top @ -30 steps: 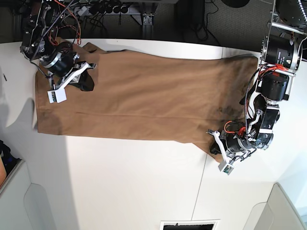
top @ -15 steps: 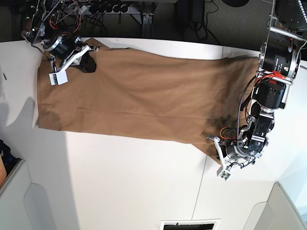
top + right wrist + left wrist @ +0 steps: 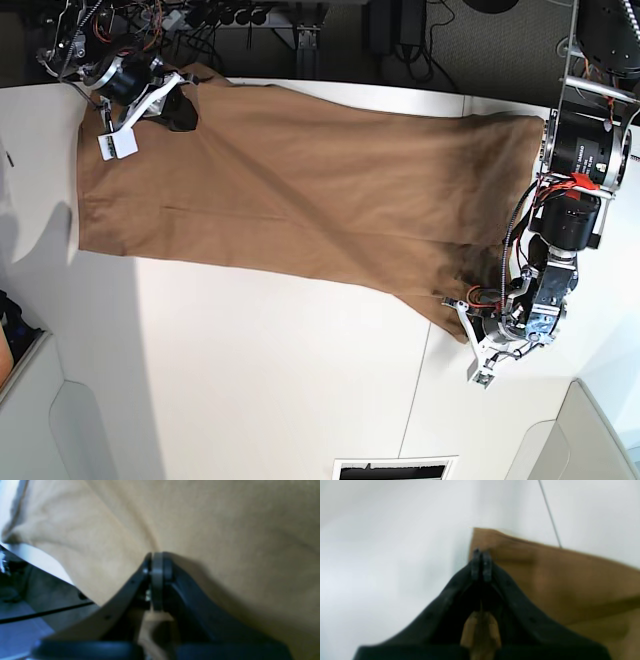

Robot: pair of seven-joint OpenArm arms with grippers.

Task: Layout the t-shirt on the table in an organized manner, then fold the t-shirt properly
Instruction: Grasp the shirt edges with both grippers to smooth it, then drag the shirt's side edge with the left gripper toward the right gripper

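Note:
I need to drag the t-shirt's far corner further toward my right gripper, then let go of it with my left gripper on the white table over the thin seam (image 3: 421, 357).
The tan-brown t-shirt (image 3: 300, 190) lies spread lengthwise across the white table (image 3: 250, 380), pulled taut between both arms. My right gripper (image 3: 178, 108) is at the far left corner of the shirt, shut on the cloth. In the right wrist view its closed fingertips (image 3: 157, 567) pinch the fabric (image 3: 225, 530) close to the table's far edge. My left gripper (image 3: 465, 325) is at the near right corner, shut on the shirt. In the left wrist view, cloth (image 3: 570, 580) shows behind the closed tips (image 3: 481, 562) and between the fingers. The neck tag is not visible.
Cables and a power strip (image 3: 220, 15) lie beyond the table's far edge. Grey bins stand at the near left (image 3: 40, 420) and near right (image 3: 590, 440). A dark slot (image 3: 395, 470) sits at the near edge. The thin seam (image 3: 415, 390) runs across the table.
My right gripper has moved toward the far edge with its shirt corner. My left gripper has moved toward the near edge with its corner, drawing that end of the shirt into a longer point.

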